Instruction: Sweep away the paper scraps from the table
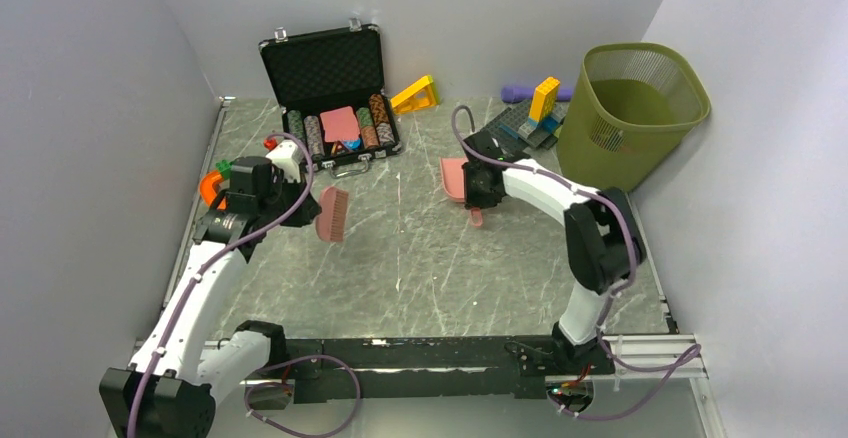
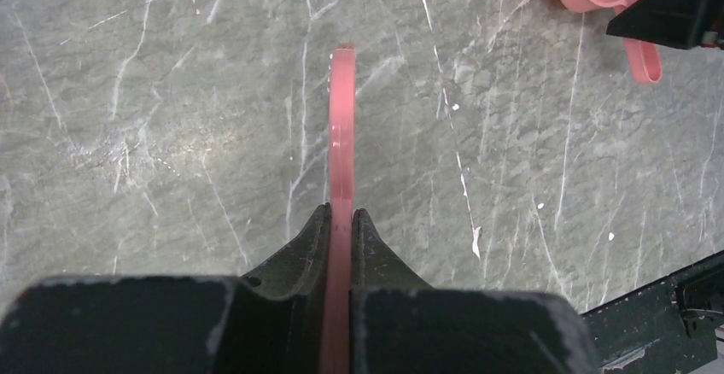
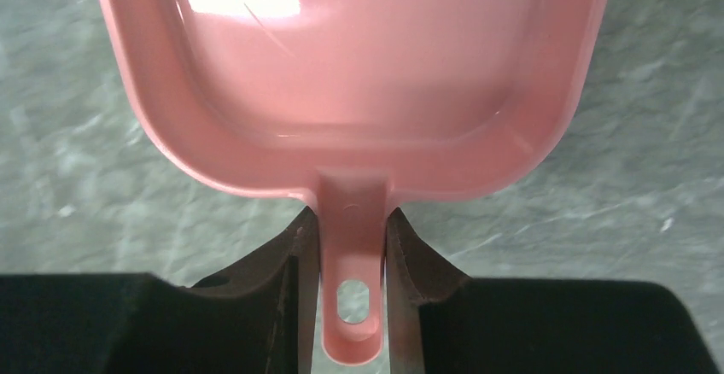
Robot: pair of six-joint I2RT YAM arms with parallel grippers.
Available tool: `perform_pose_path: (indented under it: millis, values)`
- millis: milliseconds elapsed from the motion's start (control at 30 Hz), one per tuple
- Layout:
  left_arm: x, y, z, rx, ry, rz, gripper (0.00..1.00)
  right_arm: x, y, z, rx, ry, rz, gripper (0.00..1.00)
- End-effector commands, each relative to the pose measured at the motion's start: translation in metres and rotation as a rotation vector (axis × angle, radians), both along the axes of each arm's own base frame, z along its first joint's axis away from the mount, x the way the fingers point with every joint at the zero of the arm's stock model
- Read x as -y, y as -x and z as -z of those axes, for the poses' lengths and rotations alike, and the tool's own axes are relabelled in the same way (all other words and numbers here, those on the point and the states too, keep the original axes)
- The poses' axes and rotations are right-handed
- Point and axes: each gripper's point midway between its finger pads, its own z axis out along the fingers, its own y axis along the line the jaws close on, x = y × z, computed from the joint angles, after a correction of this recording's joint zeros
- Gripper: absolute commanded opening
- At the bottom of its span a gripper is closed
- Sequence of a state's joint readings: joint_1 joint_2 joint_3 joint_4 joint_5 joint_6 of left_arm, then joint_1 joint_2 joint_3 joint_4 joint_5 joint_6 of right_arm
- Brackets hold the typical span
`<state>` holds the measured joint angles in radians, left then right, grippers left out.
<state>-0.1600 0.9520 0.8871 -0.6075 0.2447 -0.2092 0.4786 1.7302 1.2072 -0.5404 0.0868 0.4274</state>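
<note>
The robot's left gripper should put the pink brush down on the bare marble point(image 1: 405, 222) point(image 2: 461, 96) next to the pink dustpan.
No paper scraps show in any view. The grey-green marble table point(image 1: 420, 258) lies between the arms. My left gripper point(image 1: 300, 190) is shut on a pink brush point(image 1: 332, 214), held above the table's left side; in the left wrist view the brush point(image 2: 341, 126) runs edge-on out of the jaws. My right gripper point(image 1: 478, 196) is shut on the handle of a pink dustpan point(image 1: 454, 178) near the table's middle back. In the right wrist view the dustpan point(image 3: 359, 67) is empty and its handle point(image 3: 352, 246) sits between the fingers.
An open black case point(image 1: 330, 93) of poker chips stands at the back. A green mesh bin point(image 1: 632, 113) is at the back right. Toy blocks point(image 1: 540, 108) lie beside it, and a yellow wedge point(image 1: 415, 94) lies beside the black case. An orange item point(image 1: 212, 188) sits by the left wall.
</note>
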Motion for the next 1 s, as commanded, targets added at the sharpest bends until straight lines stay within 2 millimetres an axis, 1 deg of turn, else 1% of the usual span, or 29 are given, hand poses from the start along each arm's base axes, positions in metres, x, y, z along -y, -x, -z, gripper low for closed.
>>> perform_pose_path:
  millis: [0,133,167,200,233,267,300,333,433,567,633,767,833,900,967]
  values:
    - [0.001,-0.009,-0.008,0.033,0.031,-0.014,0.0,0.02,-0.039,-0.005,0.058,0.185,0.031,0.0]
    - [0.001,-0.009,-0.006,0.023,0.034,-0.008,0.0,0.021,-0.055,0.013,0.012,0.268,0.029,0.01]
    - [0.001,-0.009,-0.006,0.023,0.034,-0.008,0.0,0.02,-0.059,0.013,0.012,0.273,0.026,0.03]
    - [0.001,-0.009,-0.005,0.021,0.035,-0.008,0.0,0.018,-0.062,0.014,0.013,0.274,0.02,0.09]
    - [0.001,-0.009,-0.005,0.022,0.034,-0.008,0.0,0.016,-0.065,0.012,0.021,0.269,0.016,0.26]
    - [0.001,-0.01,-0.006,0.022,0.036,-0.008,0.0,0.015,-0.069,0.009,0.035,0.264,0.02,0.63]
    - [0.001,-0.01,-0.005,0.021,0.036,-0.007,0.0,0.013,-0.071,0.004,0.054,0.253,0.021,0.95]
    - [0.002,-0.01,-0.004,0.019,0.035,-0.006,0.0,0.011,-0.073,-0.005,0.079,0.229,0.016,0.99]
    - [0.002,-0.01,-0.003,0.012,0.037,-0.002,0.0,0.006,-0.07,-0.027,0.154,0.164,0.005,1.0]
    - [0.011,-0.011,-0.004,0.004,0.076,0.032,0.0,0.008,-0.056,-0.045,0.243,0.097,-0.015,1.0]
    - [0.022,-0.011,-0.007,-0.002,0.131,0.068,0.0,0.015,-0.046,-0.049,0.282,0.092,-0.005,1.0]
    - [0.05,-0.014,-0.013,-0.045,0.299,0.131,0.0,0.038,-0.029,-0.057,0.367,0.108,0.052,1.0]
    - [0.064,-0.022,-0.015,-0.072,0.394,0.143,0.0,0.046,-0.022,-0.065,0.405,0.102,0.073,1.0]
    - [0.079,-0.037,-0.023,-0.08,0.497,0.143,0.0,0.049,-0.016,-0.075,0.434,0.086,0.088,1.0]
    - [0.095,-0.049,-0.027,-0.093,0.563,0.162,0.0,0.051,-0.012,-0.085,0.459,0.068,0.097,1.0]
